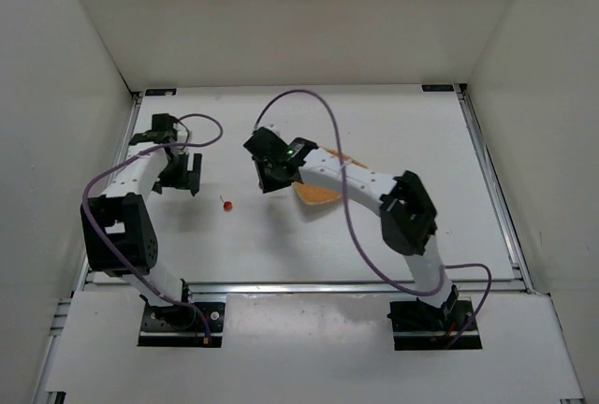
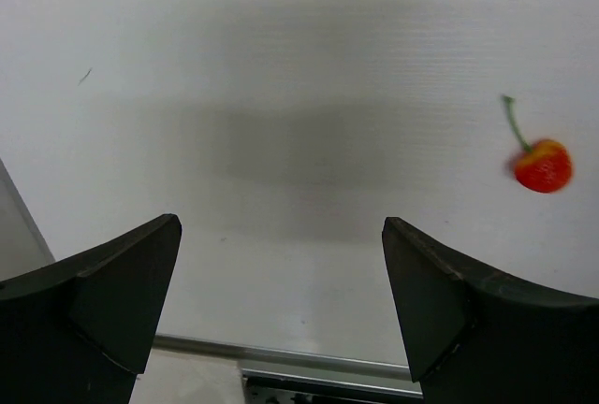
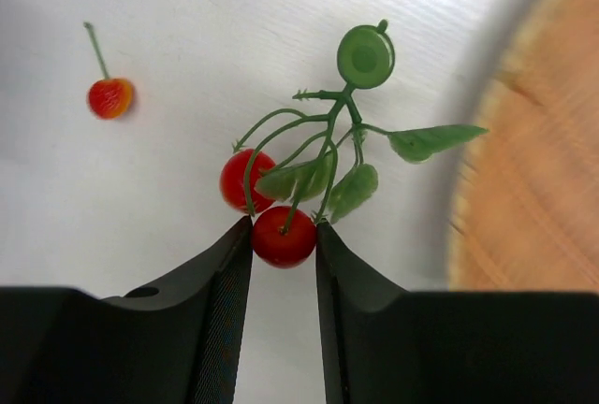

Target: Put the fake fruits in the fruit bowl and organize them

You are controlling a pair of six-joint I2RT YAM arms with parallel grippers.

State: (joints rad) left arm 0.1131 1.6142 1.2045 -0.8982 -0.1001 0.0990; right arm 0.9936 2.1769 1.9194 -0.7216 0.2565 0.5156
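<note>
Next, my left gripper closes on the red body (image 1: 227, 206) (image 2: 544, 167) of the single cherry and leaves the cherry's thin stem outside the fingers.
A single red cherry (image 1: 226, 205) on a thin stem lies on the white table between the arms; it also shows in the left wrist view (image 2: 543, 165) and the right wrist view (image 3: 110, 97). My right gripper (image 3: 284, 231) is shut on one red ball of a cherry cluster (image 3: 309, 175) with green leaves and a round green cap. The wicker fruit bowl (image 3: 524, 161) is just to its right; in the top view the bowl (image 1: 318, 194) is mostly hidden under the right arm. My left gripper (image 2: 281, 236) is open and empty, the single cherry off to its right.
White walls close in the table on three sides. A metal rail (image 1: 309, 284) runs along the near edge. Purple cables loop over both arms.
</note>
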